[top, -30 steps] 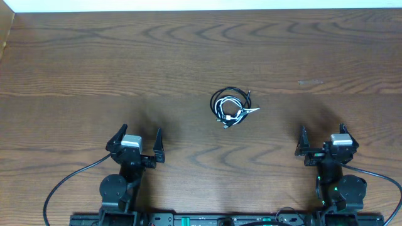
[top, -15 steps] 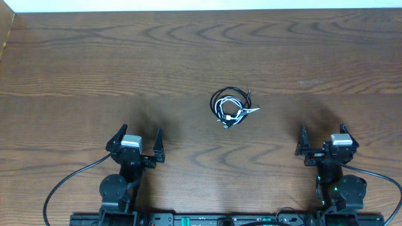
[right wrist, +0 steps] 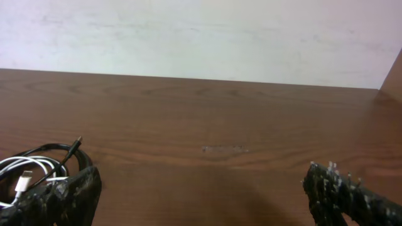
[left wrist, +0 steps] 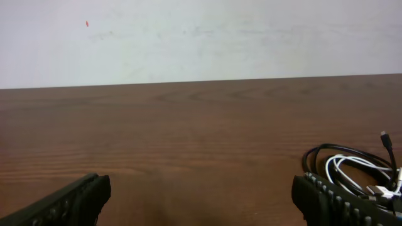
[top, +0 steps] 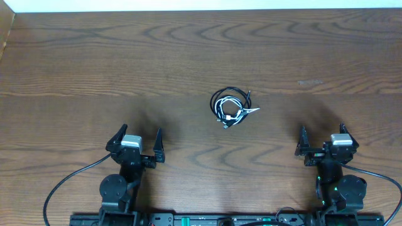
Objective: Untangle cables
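Note:
The robot's left gripper should close on the coil's near side (top: 217, 112) (left wrist: 328, 171), which faces that gripper, where the black and white cords of the cables run together.
The cables (top: 230, 107) lie in one small tangled coil of black and white cords at the middle of the wooden table. The coil shows at the right edge of the left wrist view (left wrist: 355, 171) and at the left edge of the right wrist view (right wrist: 34, 169). My left gripper (top: 137, 137) is open and empty near the front edge, to the left of and nearer than the coil. My right gripper (top: 323, 137) is open and empty near the front edge, to the right of the coil. Neither gripper touches the cables.
The brown wooden table (top: 125, 63) runs to a white wall at the back. A faint pale scuff (top: 310, 81) marks the wood at the right. Thick black arm wires (top: 69, 182) loop by the arm bases at the front.

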